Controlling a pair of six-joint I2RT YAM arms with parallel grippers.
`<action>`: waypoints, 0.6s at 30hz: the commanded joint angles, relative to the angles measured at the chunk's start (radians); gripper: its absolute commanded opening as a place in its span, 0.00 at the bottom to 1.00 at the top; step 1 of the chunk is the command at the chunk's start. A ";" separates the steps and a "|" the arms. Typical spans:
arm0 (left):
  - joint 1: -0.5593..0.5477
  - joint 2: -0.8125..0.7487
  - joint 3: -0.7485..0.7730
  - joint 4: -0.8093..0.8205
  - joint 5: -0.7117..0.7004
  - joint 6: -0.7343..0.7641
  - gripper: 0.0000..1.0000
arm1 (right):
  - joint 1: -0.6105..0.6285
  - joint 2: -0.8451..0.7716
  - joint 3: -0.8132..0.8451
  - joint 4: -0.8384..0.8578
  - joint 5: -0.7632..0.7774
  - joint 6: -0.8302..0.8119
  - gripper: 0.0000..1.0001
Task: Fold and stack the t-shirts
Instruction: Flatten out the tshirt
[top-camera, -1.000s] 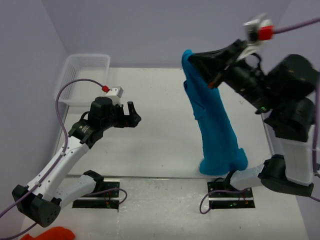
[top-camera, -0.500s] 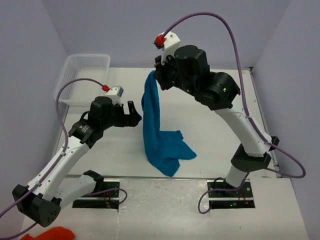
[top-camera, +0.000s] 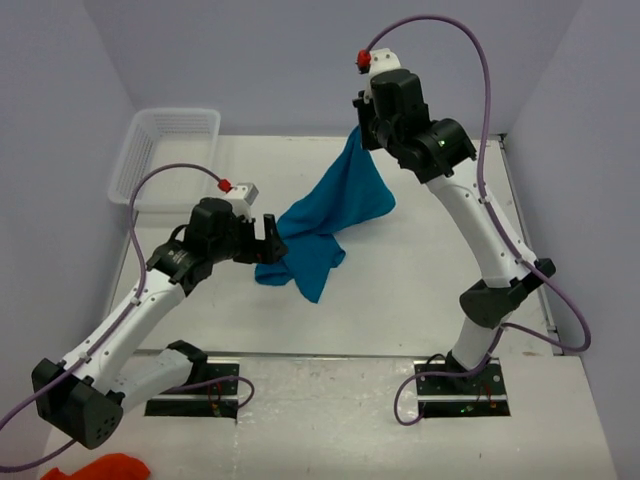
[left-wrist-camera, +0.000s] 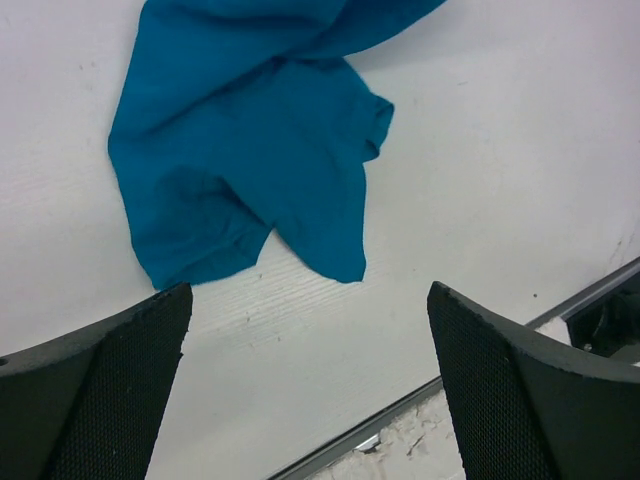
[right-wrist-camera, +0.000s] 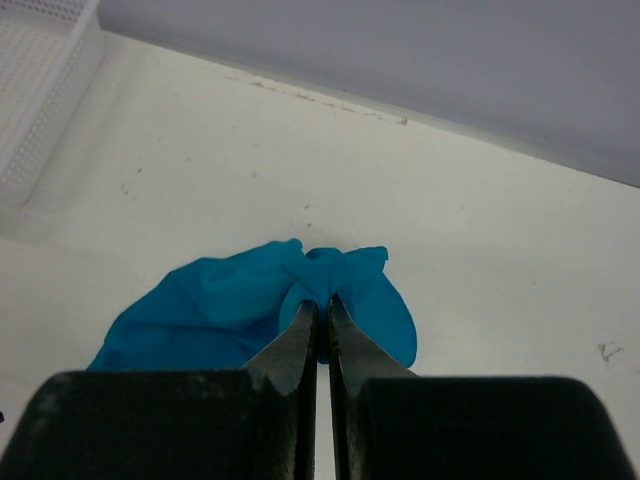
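Observation:
The teal-blue t-shirt has a lower corner (top-camera: 267, 273) (left-wrist-camera: 178, 266) lying on the table toward the side of the white mesh basket. My left gripper should close on that corner.
A teal-blue t-shirt (top-camera: 330, 215) hangs from my right gripper (top-camera: 362, 132), which is shut on a bunch of its fabric high over the back of the table; the pinch shows in the right wrist view (right-wrist-camera: 322, 300). The shirt's lower part lies crumpled on the table (left-wrist-camera: 250, 170). My left gripper (top-camera: 268, 238) is open and empty, just left of the shirt's lower end. In the left wrist view its fingers (left-wrist-camera: 110, 380) frame bare table below the shirt.
A white mesh basket (top-camera: 165, 155) stands at the back left corner. An orange cloth (top-camera: 100, 467) lies off the table at the bottom left. The table's front metal edge (left-wrist-camera: 420, 400) runs near the left gripper.
My right gripper has swung the shirt from the right side to the back centre, and its lower end now lies on the table. My left gripper moved slightly right toward it.

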 joint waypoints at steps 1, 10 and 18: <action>-0.006 0.047 -0.036 -0.017 -0.032 0.027 1.00 | 0.000 -0.017 -0.010 0.058 -0.025 0.015 0.00; -0.013 0.219 -0.090 0.027 -0.275 -0.068 1.00 | -0.005 -0.058 -0.020 0.067 -0.086 0.029 0.00; -0.026 0.390 -0.061 0.089 -0.321 -0.130 0.76 | -0.008 -0.136 -0.099 0.093 -0.109 0.032 0.00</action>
